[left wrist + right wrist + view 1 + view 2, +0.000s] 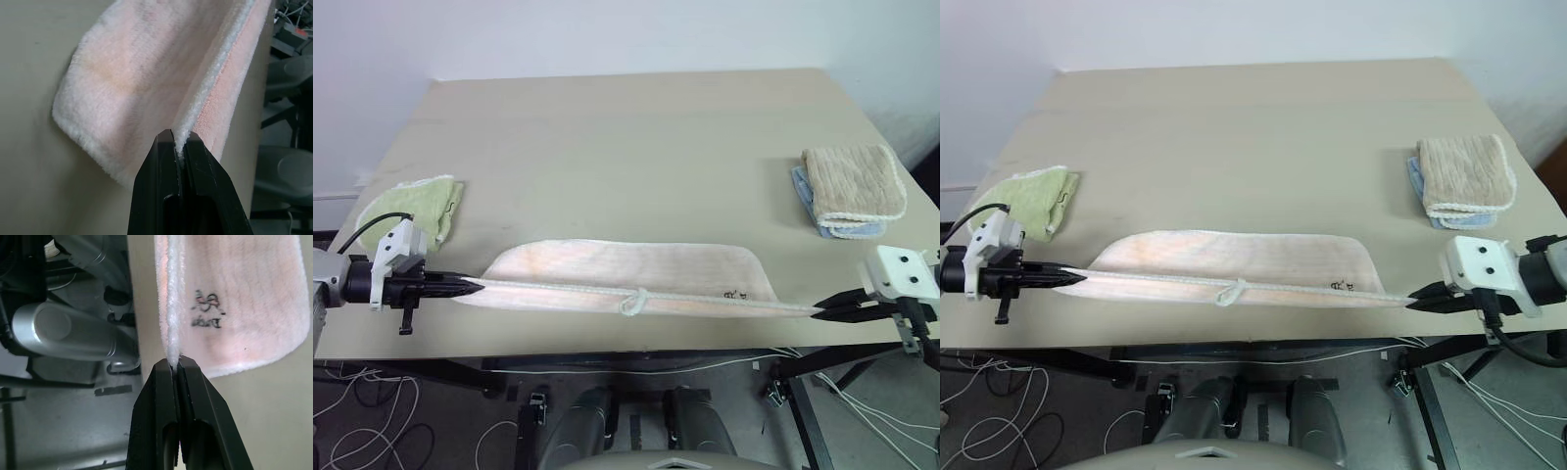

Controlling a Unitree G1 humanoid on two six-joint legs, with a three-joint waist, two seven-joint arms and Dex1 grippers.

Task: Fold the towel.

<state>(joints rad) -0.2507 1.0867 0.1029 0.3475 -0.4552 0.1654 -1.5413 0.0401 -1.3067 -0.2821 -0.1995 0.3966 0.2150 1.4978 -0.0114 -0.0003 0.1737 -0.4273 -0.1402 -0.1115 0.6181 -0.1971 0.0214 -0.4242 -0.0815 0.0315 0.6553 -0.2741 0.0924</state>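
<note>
The robot's left gripper needs to release its towel corner, now stretched taut slightly above the table, on the pink towel's far corner [500,253] [64,105] nearest the light green towel.
The pale pink towel [626,269] lies along the table's near edge, its far part resting flat and its near whitish edge stretched taut between both grippers, slightly above the table. A small loop [633,303] hangs midway along that edge, and a tiny dark mark [208,309] sits near the right end. My left gripper [473,286] is shut on the towel's left corner; in the left wrist view the fingers [166,161] pinch the white edge. My right gripper [815,312] is shut on the right corner, seen pinched in the right wrist view [174,364].
A folded light green towel [416,208] lies at the table's left edge, just behind my left gripper. A folded beige ribbed towel [854,182] rests on a blue cloth [847,230] at the right. The beige table [636,147] stretches bare behind the pink towel. Cables lie on the floor below.
</note>
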